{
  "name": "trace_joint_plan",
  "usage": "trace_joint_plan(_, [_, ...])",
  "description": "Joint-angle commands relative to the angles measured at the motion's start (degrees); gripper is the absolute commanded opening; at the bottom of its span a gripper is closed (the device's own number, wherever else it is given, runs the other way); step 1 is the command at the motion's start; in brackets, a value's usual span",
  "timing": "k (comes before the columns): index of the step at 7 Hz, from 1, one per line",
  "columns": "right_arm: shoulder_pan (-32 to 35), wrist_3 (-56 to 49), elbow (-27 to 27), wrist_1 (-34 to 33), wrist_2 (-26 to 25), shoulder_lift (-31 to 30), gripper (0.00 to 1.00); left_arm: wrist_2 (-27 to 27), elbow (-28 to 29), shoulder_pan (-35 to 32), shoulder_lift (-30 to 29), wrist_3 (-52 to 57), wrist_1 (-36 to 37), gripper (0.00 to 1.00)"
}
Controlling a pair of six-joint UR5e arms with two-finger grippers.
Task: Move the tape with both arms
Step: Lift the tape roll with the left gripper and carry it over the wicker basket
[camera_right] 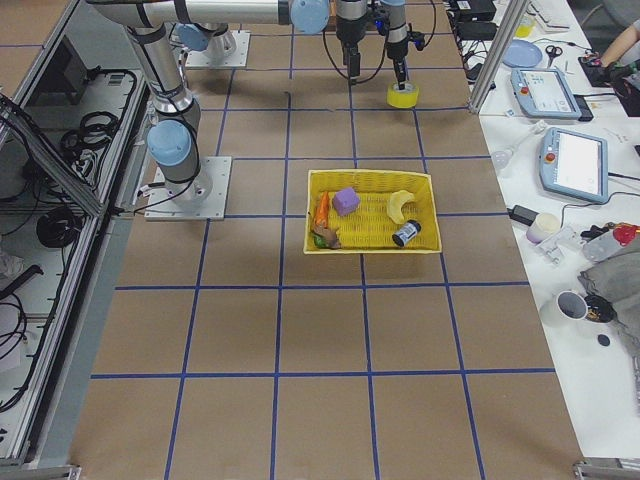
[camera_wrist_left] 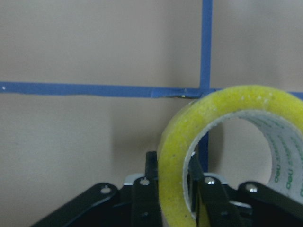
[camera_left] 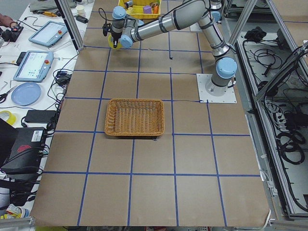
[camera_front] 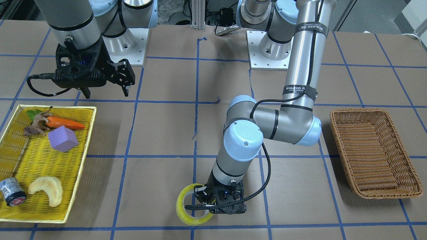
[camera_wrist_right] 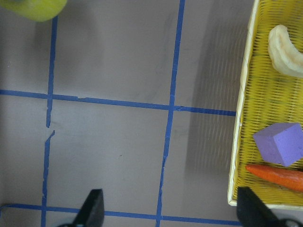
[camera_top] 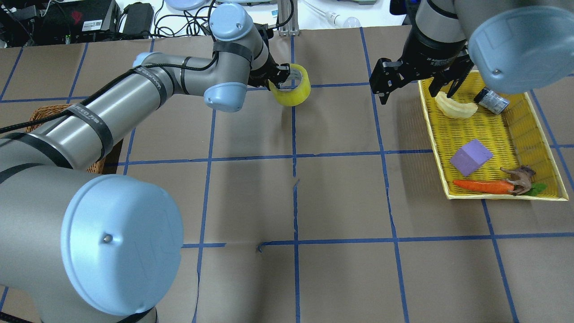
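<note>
Next, I let go of the tape with my left gripper in the middle of the brown wicker basket (camera_front: 373,156).
The tape (camera_front: 184,216) is a yellow roll at the middle of the table's far side, also seen in the overhead view (camera_top: 296,92). My left gripper (camera_front: 204,199) is shut on the roll's wall. In the left wrist view one finger (camera_wrist_left: 142,198) is outside the tape (camera_wrist_left: 173,151) and one is inside the core. The roll lies flat in the grip, its hole facing up, just over the brown table. My right gripper (camera_front: 106,91) hangs open and empty beside the yellow tray, apart from the tape; it also shows in the overhead view (camera_top: 410,92). The right wrist view shows the tape (camera_wrist_right: 38,7) at its top left corner.
A yellow tray (camera_top: 515,134) on my right holds a carrot (camera_top: 482,185), a purple block (camera_top: 471,157), a pale curved piece (camera_top: 455,109), a toy animal (camera_top: 520,176) and a small grey cylinder (camera_top: 492,100). A brown wicker basket (camera_front: 373,151) stands on my left.
</note>
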Motion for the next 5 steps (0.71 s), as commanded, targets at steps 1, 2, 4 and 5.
trace_joint_plan(1, [0.00,0.00,0.00,-0.01,0.00,0.00,1.00,0.29,5.24,7.83,5.03,5.65,-15.89,0.00])
trace_joint_plan(2, [0.00,0.00,0.00,-0.01,0.00,0.00,1.00,0.37,4.74,11.96,7.84,11.26,-19.09,0.00])
trace_joint_plan(4, [0.09,-0.09,-0.09,-0.10,0.00,0.00,1.00,0.46,4.21,22.67,10.75,23.99,-24.45,0.00])
trace_joint_plan(5, [0.09,0.00,0.00,-0.10,0.00,0.00,1.00,0.46,3.33,27.86,11.72,30.59,-25.79,0.00])
